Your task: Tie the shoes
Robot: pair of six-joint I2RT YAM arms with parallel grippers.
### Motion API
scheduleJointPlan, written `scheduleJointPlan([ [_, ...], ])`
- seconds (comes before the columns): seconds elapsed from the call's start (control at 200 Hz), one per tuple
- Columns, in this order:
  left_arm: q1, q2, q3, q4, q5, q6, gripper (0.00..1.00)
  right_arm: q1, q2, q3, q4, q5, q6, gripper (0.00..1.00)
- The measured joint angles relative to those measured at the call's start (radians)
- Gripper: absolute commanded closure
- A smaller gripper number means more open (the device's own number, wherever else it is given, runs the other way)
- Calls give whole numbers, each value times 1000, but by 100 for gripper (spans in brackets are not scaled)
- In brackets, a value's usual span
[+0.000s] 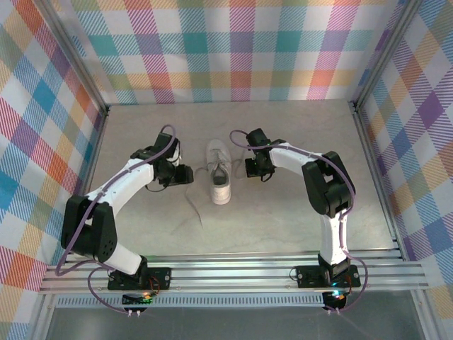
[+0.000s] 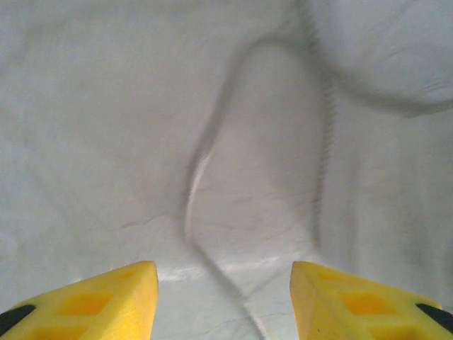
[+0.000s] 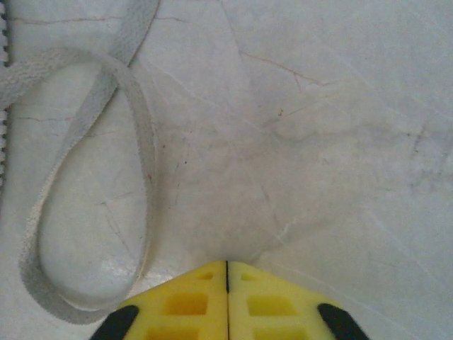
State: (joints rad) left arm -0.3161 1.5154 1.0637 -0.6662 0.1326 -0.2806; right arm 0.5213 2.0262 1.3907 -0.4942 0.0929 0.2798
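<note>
Next, my right gripper opens, moves toward the shoe and pinches the lace before pulling point(image 3: 136, 276), as it is shut and empty beside the lace loop.
A white low-top sneaker point(image 1: 219, 173) lies in the middle of the table, toe toward the back wall. My left gripper point(image 1: 185, 175) sits just left of it, raised well above the table. In the left wrist view this gripper point(image 2: 223, 301) is open, and a thin white lace point(image 2: 198, 177) curves in a loop on the table and runs down between the yellow fingers. My right gripper point(image 1: 249, 168) is just right of the shoe. Its yellow pads point(image 3: 226, 301) are pressed together with nothing seen between them, and a flat lace loop point(image 3: 138, 142) lies on the table to their left.
A lace end point(image 1: 196, 207) trails over the pale table point(image 1: 283, 212) toward the near left. Plaid walls point(image 1: 233, 49) enclose the back and both sides. A metal rail point(image 1: 233, 273) carries the arm bases at the near edge.
</note>
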Motion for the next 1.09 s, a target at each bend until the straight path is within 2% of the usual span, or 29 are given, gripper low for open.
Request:
scheduleJointPlan([
  [0.235,-18,115,-131,78,27,-84,49,-10,-71,-45,3,46,-11,100],
  [0.3,-22,144,-130,88,14,-99,51,-13,-96,-45,6,46,-11,92],
  [0.345,-22,146,-126,85,10,-105,58,-13,-110,-44,9,45,-10,86],
  [0.425,-22,155,-119,66,-18,-120,88,-18,-119,-44,17,35,3,71],
  [0.47,-19,159,-114,48,-44,-119,100,-18,-118,-44,19,29,4,64],
  [0.55,-14,153,-111,33,-67,-112,100,-14,-116,-42,18,16,11,57],
  [0.655,-4,145,-95,33,-70,-94,100,0,-79,-6,9,1,20,54],
  [0.775,37,90,-11,-8,-64,-56,100,19,-16,39,3,-7,20,53],
  [0.955,101,-18,232,-50,-63,-4,100,29,65,94,-13,0,24,56],
  [1.005,109,-38,293,-50,-59,6,100,29,71,109,-17,-3,27,60],
  [1.095,112,-56,381,-51,-35,16,100,29,95,140,-37,13,41,76],
])
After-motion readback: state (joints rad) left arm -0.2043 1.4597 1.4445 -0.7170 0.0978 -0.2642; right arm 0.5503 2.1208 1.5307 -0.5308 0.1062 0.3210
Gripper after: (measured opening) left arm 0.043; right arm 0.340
